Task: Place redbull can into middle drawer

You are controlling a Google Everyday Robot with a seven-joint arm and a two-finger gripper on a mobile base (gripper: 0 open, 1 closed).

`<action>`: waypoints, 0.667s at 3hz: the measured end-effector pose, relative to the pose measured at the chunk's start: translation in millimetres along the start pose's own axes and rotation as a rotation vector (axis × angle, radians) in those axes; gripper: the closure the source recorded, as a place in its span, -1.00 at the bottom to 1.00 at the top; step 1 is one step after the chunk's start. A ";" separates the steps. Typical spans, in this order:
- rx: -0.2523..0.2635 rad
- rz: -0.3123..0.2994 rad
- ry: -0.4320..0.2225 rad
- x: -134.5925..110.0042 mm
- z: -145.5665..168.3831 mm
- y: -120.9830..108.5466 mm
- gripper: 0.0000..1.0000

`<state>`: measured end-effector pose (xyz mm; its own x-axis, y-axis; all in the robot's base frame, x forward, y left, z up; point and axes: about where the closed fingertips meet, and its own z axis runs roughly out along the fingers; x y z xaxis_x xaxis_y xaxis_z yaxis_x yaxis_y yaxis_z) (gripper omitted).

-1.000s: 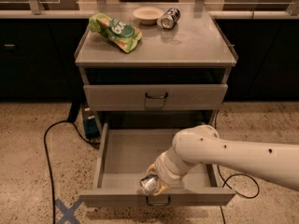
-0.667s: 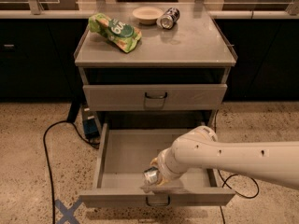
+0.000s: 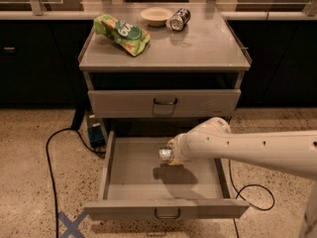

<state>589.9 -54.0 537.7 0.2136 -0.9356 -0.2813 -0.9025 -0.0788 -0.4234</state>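
The robot's gripper needs to release the redbull can near the centre of the open middle drawer's grey bottom (image 3: 159, 171).
The middle drawer (image 3: 124, 209) is pulled fully open, with its grey floor showing and a small dark loop handle (image 3: 167, 214) on its front. My gripper (image 3: 171, 155) is at the end of the white arm, over the middle of the drawer. It is shut on the redbull can (image 3: 165, 154), a small shiny silver can held on its side, end toward the left. The can hangs a little above the drawer floor and casts a shadow (image 3: 173, 174) there. The wrist hides most of the fingers.
The upper drawer front (image 3: 198, 103) is closed. On the cabinet top lie a green chip bag (image 3: 121, 32), a pale bowl (image 3: 156, 15) and a darker can (image 3: 178, 19). A black cable (image 3: 48, 152), a blue box (image 3: 95, 133) and a blue tape cross (image 3: 72, 224) are on the floor at left.
My gripper with the can has moved from the drawer's front edge toward the back, at about the same height, to over the drawer's middle. The drawer has stayed open.
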 end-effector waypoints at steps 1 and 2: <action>0.028 0.122 -0.074 12.8 32.3 -13.8 1.00; -0.008 0.224 -0.211 12.6 69.3 -12.0 1.00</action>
<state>629.4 -40.9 479.6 0.0812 -0.8380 -0.5396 -0.9386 0.1179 -0.3243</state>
